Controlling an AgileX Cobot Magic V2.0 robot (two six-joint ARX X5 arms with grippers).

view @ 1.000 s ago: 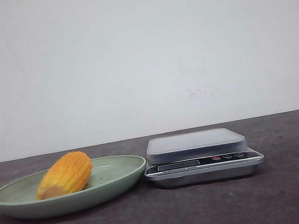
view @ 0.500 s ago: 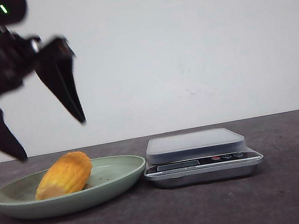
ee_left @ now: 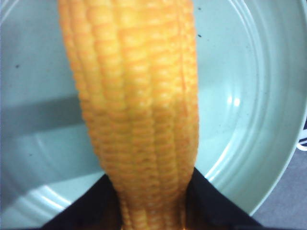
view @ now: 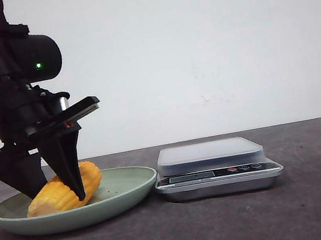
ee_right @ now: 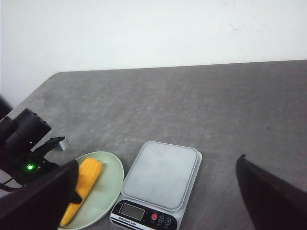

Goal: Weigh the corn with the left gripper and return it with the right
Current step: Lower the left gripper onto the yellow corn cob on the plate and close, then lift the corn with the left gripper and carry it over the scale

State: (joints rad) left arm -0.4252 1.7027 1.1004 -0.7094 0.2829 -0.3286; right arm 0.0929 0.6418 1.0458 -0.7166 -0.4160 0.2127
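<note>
Next, my left gripper lets go of the corn so that it rests on the middle of the scale's grey platform (view: 201, 146).
The corn (view: 50, 197) is a yellow-orange cob piece lying in the pale green plate (view: 123, 191), left of the scale. My left gripper (view: 57, 197) has come down over it, one black finger on each side. In the left wrist view the corn (ee_left: 139, 110) fills the middle and both fingers (ee_left: 211, 201) press against its sides, so the gripper (ee_left: 148, 172) is shut on it. The corn still rests in the plate (ee_left: 249, 96). My right gripper (ee_right: 153, 206) is open and empty, high above the table, looking down on the corn (ee_right: 85, 184) and the left arm (ee_right: 26, 139).
A silver digital kitchen scale (view: 209, 155) with an empty grey platform stands just right of the plate; it also shows in the right wrist view (ee_right: 163, 175). The table is dark grey, with a white wall behind.
The left arm came in from the upper left, dropped onto the plate and closed its fingers around the corn. The corn shifted slightly to the left.
</note>
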